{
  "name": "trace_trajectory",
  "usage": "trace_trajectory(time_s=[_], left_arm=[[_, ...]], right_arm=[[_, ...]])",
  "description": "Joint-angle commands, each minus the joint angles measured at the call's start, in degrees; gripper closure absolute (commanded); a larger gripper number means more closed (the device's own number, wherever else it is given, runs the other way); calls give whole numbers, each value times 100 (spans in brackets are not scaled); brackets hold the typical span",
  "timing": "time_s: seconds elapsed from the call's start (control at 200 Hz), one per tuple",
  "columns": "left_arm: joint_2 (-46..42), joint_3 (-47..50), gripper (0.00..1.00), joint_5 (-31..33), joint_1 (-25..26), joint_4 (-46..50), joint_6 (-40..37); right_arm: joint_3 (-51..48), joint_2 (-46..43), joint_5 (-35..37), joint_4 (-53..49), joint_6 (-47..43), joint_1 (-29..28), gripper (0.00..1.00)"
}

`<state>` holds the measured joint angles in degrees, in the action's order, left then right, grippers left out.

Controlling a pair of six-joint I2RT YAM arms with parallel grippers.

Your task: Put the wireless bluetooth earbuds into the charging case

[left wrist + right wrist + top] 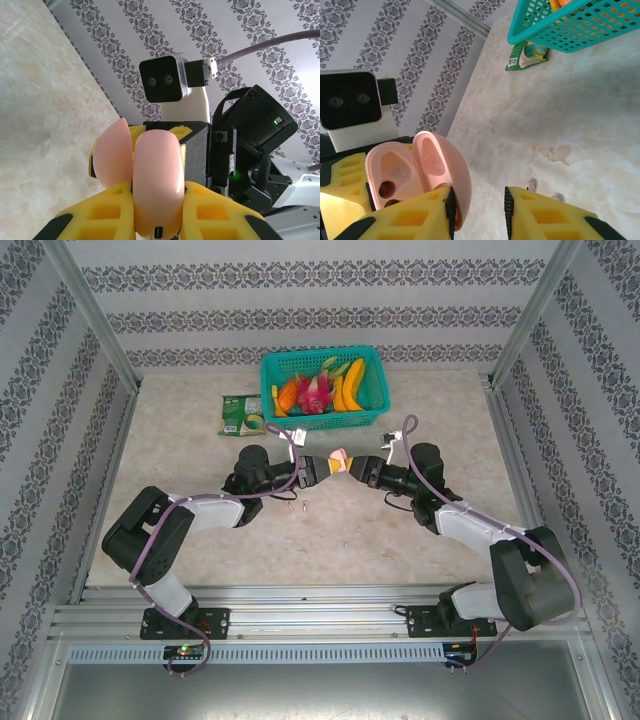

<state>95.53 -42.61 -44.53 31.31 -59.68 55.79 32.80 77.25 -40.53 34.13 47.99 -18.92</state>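
Observation:
The case's hollows face my right gripper, so my right gripper should take the case's lid (456,165) and turn the hollows up before my left gripper retakes the case's body.
A pink charging case (340,461) hangs above the table's middle, its lid (112,155) swung open. My left gripper (326,469) is shut on the case body (157,165), one yellow finger on each side. My right gripper (358,468) faces it from the right, open. In the right wrist view the lid's rim (464,175) rests against the left pad of the right gripper (478,202), and the other pad stands well apart. The case's wells (395,172) show. Two tiny pinkish earbuds (298,506) lie on the table below, also seen as earbuds (532,184) past my right fingers.
A teal basket (378,390) of toy fruit stands at the back centre, with a green packet (240,415) to its left. Both show in the right wrist view, the basket (580,35) and the packet (527,55). Metal frame posts and patterned walls bound the table.

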Motion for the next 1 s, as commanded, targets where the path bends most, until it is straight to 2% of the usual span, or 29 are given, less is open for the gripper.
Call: trace_trajectory(time_s=[0.0,0.17,0.355,0.54,0.61,0.769,0.884,0.999], left_arm=[[-194,-160,98,-298,25,-548,-25],[-158,-130,98,-284,41,-571,-24],[-125,-118,98,-267,35,-561,-32],[-122,-121,97,-226,33,-546,-33],[-128,-117,92,-198,38,-504,-44],[-163,-64,67,-19,38,-382,-90],[-183,-21,56,107,33,-309,-120],[-225,27,49,227,36,-262,-143]], right_arm=[[186,175,139,-82,-29,-102,69],[328,214,148,-99,16,-193,74],[333,157,185,-117,44,-227,85],[294,89,274,-171,94,-235,90],[273,30,332,-185,161,-248,93],[236,-197,595,-347,237,-323,100],[236,-331,779,-512,252,-375,100],[261,-433,911,-659,221,-393,100]])
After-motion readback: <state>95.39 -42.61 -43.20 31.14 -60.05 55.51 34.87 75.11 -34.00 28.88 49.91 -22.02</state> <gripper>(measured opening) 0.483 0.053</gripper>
